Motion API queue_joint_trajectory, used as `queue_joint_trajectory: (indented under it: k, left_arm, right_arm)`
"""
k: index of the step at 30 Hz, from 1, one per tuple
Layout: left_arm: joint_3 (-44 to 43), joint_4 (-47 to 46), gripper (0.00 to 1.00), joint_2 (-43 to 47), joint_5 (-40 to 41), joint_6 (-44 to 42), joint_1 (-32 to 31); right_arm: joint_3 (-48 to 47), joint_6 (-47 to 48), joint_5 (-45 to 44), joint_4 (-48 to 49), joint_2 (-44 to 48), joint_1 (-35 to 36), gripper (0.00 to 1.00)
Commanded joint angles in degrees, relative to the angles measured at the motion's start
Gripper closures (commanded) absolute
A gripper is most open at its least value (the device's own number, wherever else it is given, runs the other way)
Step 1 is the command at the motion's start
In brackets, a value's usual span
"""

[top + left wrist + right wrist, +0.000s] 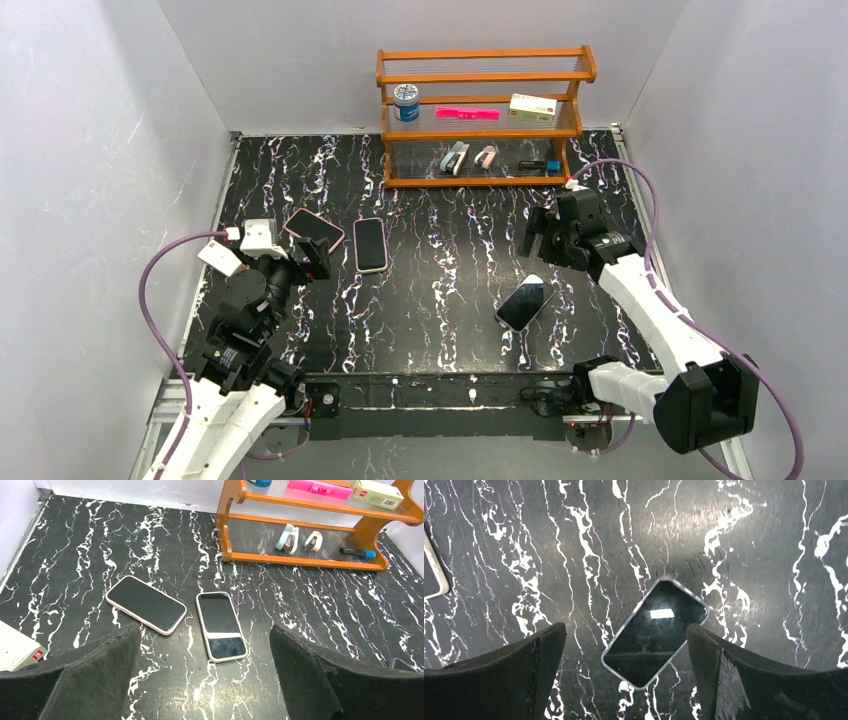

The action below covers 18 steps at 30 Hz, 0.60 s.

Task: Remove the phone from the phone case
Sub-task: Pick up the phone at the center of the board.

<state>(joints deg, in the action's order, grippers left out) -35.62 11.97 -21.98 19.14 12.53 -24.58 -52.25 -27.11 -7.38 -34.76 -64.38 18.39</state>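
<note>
The robot's left gripper should next close on the bottom end (pixel 510 322) of the clear-rimmed phone, because the right gripper should bring that phone over.
Three phones lie screen-up on the black marbled table. One in a pink case (pixel 314 229) (pixel 145 604) is at the left. One with a pale rim (pixel 370 244) (pixel 220 625) lies beside it. One with a clear or silver rim (pixel 525 302) (pixel 655 631) lies at the centre right. My left gripper (pixel 310 258) (pixel 205 675) is open and empty, hovering just near of the two left phones. My right gripper (pixel 540 240) (pixel 624 675) is open and empty, above the centre-right phone, which shows between its fingers without touching them.
A wooden three-shelf rack (pixel 480 115) stands at the back with a white-lidded blue jar (pixel 405 102), a pink item (pixel 467 113), a white box (pixel 531 106) and small items below. White walls enclose the table. A white box (pixel 15 652) sits near the left gripper.
</note>
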Motion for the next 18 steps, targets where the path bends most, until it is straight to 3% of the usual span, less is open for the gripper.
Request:
queue_joint_trajectory:
  k: [1,12,18]
  left_arm:
    - [-1.0,-1.1,0.02,0.6,-2.5,-1.0,0.2]
    - [0.4,-0.7,0.02,1.0,2.5,6.4,0.2]
    - [0.9,-1.0,0.02,0.5,0.5,4.9,0.2]
  right_arm:
    - [0.9,-5.5,1.7,-5.6,2.0,0.0,0.01]
    - [6.4,-27.3,-4.8,-11.7,-5.3,2.1,0.01]
    - [5.9,-31.8,-5.9,-9.9,-9.2,3.5,0.01]
